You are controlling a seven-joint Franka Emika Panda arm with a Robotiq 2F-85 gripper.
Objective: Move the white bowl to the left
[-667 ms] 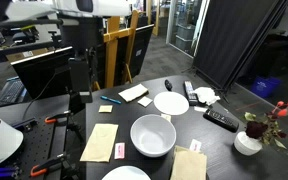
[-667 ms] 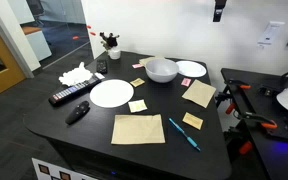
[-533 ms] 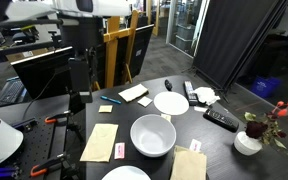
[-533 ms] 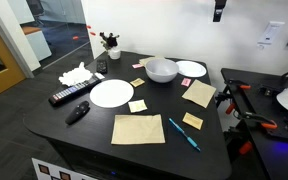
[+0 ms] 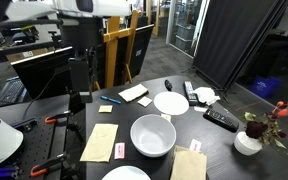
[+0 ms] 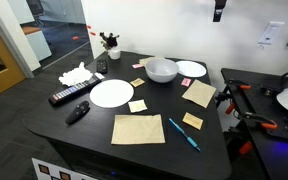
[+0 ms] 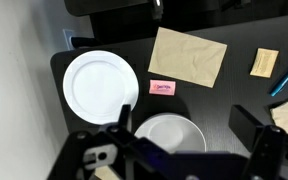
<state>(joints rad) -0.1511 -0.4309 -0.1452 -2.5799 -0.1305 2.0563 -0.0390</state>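
The gripper will next go to the white bowl's rim (image 5: 141, 118) (image 7: 203, 127) on the side facing the blue pen and close there.
The white bowl (image 5: 153, 135) is large, deep and empty. It stands on the black table between two flat white plates and also shows in the other exterior view (image 6: 161, 69). In the wrist view the bowl (image 7: 169, 135) lies straight below, between the two dark fingers of my gripper (image 7: 184, 115). The gripper is open and empty, held high above the table. In an exterior view only its tip (image 6: 219, 10) shows at the top edge.
A flat white plate (image 7: 100, 85) lies beside the bowl, and another plate (image 5: 170, 102) lies on its far side. Brown envelopes (image 7: 187, 55), a pink sweetener packet (image 7: 162, 87), a blue pen (image 6: 183, 133), remotes (image 5: 221, 119) and a flower pot (image 5: 248, 142) are on the table.
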